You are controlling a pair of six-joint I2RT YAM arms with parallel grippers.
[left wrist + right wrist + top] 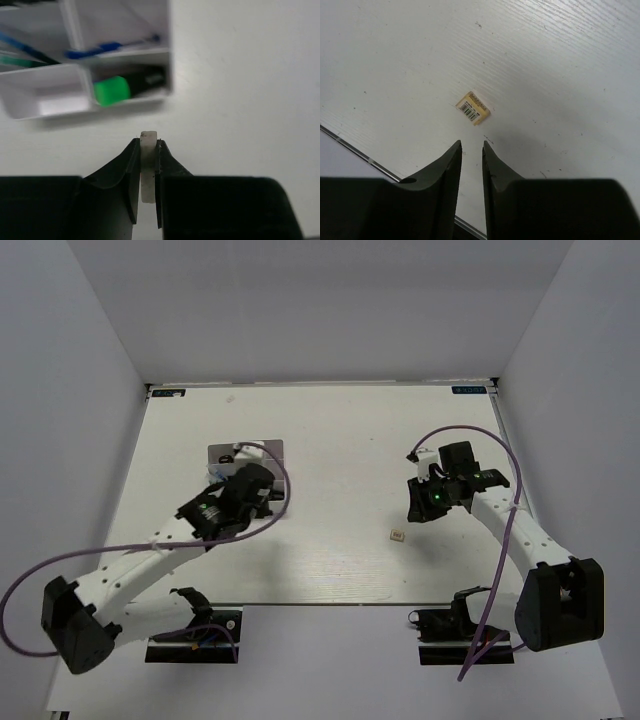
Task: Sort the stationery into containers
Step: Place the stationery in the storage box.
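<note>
My left gripper should release the short pale grey stick in the empty tray compartment [232,497] [57,101] next to the green-capped highlighter. The stick is still held well above the table now.
My left gripper [148,142] is shut on a short pale grey stick [148,172], held well above the table. The white divided tray [169,60] lies just ahead of it. One compartment holds a green-capped highlighter [112,91], and another holds thin blue pens [95,49]. In the top view the left gripper [262,502] covers the near part of the tray [225,452]. My right gripper [472,144] is empty, its jaws a narrow gap apart, above the table. A tiny beige cube [473,107] with a barcode label lies just ahead of it, and also shows in the top view [398,536]. Scissors are not visible.
The table's near edge [350,145] runs close behind the right fingers. A purple cable loops over each arm [470,435]. White walls enclose the table on three sides.
</note>
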